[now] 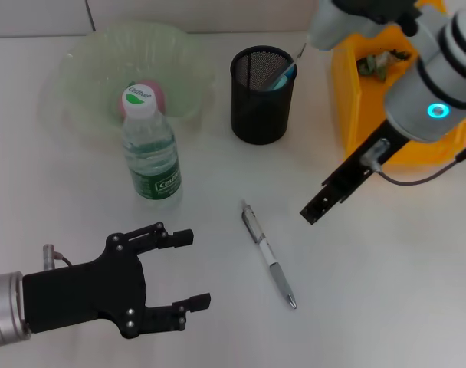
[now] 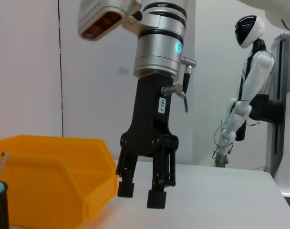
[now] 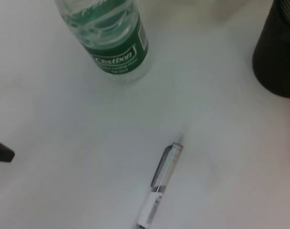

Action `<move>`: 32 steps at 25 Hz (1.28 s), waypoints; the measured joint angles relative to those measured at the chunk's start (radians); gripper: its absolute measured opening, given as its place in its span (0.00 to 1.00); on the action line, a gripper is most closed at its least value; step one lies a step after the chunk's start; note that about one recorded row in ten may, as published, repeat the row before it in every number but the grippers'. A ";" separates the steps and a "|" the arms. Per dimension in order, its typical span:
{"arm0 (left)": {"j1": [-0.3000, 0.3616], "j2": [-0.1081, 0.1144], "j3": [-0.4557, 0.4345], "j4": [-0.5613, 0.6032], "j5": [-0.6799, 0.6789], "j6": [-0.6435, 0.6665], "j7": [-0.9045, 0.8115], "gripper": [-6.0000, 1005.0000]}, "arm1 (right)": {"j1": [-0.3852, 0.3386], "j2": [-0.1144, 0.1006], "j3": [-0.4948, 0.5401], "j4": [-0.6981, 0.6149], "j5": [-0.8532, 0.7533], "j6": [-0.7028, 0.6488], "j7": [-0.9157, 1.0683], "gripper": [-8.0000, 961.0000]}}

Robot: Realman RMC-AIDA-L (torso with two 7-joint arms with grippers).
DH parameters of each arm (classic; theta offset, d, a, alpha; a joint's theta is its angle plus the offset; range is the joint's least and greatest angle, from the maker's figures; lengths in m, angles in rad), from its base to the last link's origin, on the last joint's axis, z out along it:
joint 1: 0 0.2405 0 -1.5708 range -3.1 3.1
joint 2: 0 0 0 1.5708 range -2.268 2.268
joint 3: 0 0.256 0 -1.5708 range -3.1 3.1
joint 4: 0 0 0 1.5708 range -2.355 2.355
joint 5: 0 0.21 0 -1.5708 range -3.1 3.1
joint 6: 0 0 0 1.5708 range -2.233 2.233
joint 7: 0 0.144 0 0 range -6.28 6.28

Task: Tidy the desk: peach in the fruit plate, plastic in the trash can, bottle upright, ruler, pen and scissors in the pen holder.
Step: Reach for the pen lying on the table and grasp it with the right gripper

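The middle of the pen's body (image 1: 261,240) (image 3: 158,190), where the pen's clip ends and the white part begins, will be gripped by my right gripper.
A silver and white pen (image 1: 269,254) lies on the white table, right of centre; it also shows in the right wrist view (image 3: 160,183). The water bottle (image 1: 150,146) stands upright, also in the right wrist view (image 3: 111,38). A pink peach (image 1: 156,96) lies in the green fruit plate (image 1: 87,61) behind the bottle. The black mesh pen holder (image 1: 262,96) holds a clear blue ruler (image 1: 285,73). My right gripper (image 1: 319,205) hangs above the table right of the pen, fingers wide apart and empty (image 2: 141,194). My left gripper (image 1: 191,270) is open and empty at the front left. Scissors are not in view.
A yellow bin (image 1: 356,115) stands at the back right with crumpled material inside (image 1: 375,63); it also shows in the left wrist view (image 2: 49,176). A white humanoid robot (image 2: 245,95) stands beyond the table.
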State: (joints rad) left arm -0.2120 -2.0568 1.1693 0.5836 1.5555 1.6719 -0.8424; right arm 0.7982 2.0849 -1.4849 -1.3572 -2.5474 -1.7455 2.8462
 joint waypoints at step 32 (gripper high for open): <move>-0.001 -0.005 0.004 -0.013 0.000 -0.048 0.026 0.81 | 0.246 0.007 -0.248 0.495 0.149 0.362 0.111 0.87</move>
State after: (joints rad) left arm -0.2131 -2.0617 1.1735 0.5705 1.5553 1.6240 -0.8160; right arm 1.0444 2.0923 -1.7333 -0.8622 -2.3981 -1.3835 2.9570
